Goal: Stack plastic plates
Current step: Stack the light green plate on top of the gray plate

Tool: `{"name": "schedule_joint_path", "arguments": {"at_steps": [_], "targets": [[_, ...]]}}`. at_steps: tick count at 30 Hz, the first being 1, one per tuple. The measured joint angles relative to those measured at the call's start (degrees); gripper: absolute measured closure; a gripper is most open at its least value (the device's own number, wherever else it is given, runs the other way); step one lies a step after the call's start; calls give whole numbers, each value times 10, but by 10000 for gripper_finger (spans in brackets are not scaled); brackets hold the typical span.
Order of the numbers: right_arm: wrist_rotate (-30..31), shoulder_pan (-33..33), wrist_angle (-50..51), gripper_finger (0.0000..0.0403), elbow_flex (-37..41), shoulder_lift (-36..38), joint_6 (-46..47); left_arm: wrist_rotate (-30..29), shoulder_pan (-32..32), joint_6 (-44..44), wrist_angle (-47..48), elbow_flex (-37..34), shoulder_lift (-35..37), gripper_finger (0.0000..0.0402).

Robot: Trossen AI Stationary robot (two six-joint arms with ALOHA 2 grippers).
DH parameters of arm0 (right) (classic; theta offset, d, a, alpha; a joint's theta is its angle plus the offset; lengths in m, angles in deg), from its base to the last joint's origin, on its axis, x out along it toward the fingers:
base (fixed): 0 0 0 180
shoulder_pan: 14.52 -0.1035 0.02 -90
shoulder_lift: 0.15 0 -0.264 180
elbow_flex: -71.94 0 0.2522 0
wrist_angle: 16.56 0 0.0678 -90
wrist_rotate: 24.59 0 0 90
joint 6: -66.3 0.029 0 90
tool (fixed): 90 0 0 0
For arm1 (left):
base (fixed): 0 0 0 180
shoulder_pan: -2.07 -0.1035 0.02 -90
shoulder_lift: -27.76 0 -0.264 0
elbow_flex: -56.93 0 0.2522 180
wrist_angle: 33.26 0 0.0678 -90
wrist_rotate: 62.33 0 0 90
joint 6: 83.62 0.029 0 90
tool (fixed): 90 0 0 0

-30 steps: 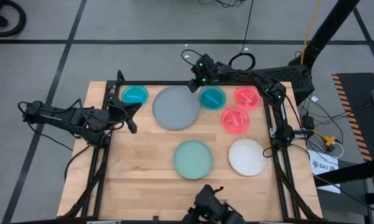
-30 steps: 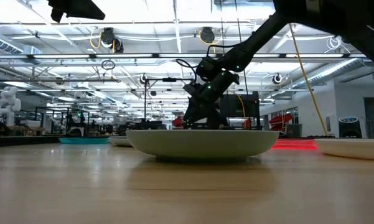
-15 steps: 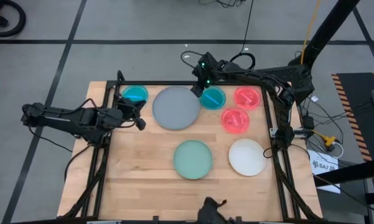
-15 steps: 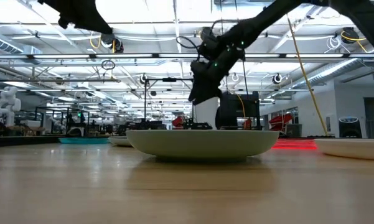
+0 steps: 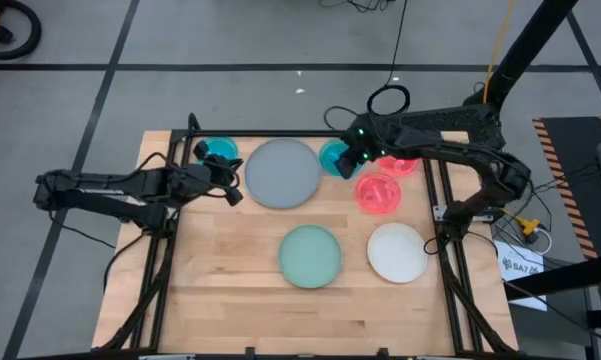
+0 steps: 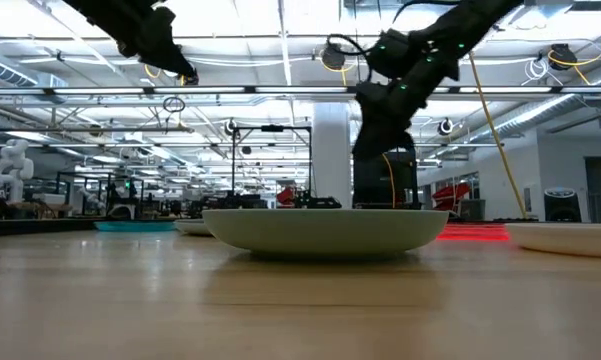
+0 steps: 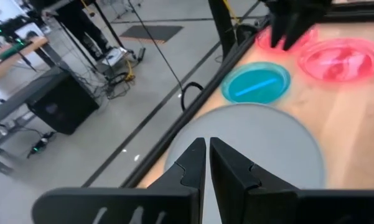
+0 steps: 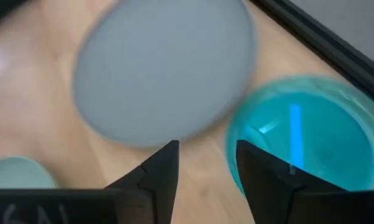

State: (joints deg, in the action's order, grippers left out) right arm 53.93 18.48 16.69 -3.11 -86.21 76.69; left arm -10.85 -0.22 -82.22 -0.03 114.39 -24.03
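My right gripper closes next on the mint green plate's far-side rim (image 5: 325, 230), toward the large grey plate.
Seven plates lie flat on the wooden table. In the high view they are the large grey plate (image 5: 283, 173), two small teal plates (image 5: 217, 150) (image 5: 333, 155), two pink-red plates (image 5: 380, 193) (image 5: 404, 163), the mint green plate (image 5: 310, 255) and the white plate (image 5: 397, 252). No light blue plate shows. My left gripper (image 5: 236, 192) (image 7: 205, 158) hangs shut in the air over the grey plate's (image 7: 255, 143) left edge. My right gripper (image 5: 351, 165) (image 8: 205, 163) is open above the right teal plate (image 8: 299, 134).
A black frame rail (image 5: 310, 133) runs along the table's far edge, with side rails left and right. Bare wood lies along the near edge (image 5: 240, 300). In the low view the mint green plate (image 6: 325, 230) fills the foreground, and the white plate (image 6: 570, 238) sits at right.
My right gripper has risen from table height at the grey plate's far right edge and moved toward the table's right and near side, over the right teal plate. My left gripper has moved right toward the grey plate's left edge. No plate has moved.
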Motion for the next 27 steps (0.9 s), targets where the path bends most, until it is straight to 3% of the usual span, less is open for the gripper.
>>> {"name": "schedule_joint_path", "arguments": {"at_steps": [6, 17, 27], "targets": [[73, -17, 2, 248, 63, 32, 47, 1, -23, 14, -7, 0, -5, 371], [73, -44, 37, 248, 87, 31, 116, 1, -59, 29, -6, 0, -11, 371], [70, -126, 43, 248, 67, 31, 130, 1, -83, 45, -6, 0, -10, 371]]}}
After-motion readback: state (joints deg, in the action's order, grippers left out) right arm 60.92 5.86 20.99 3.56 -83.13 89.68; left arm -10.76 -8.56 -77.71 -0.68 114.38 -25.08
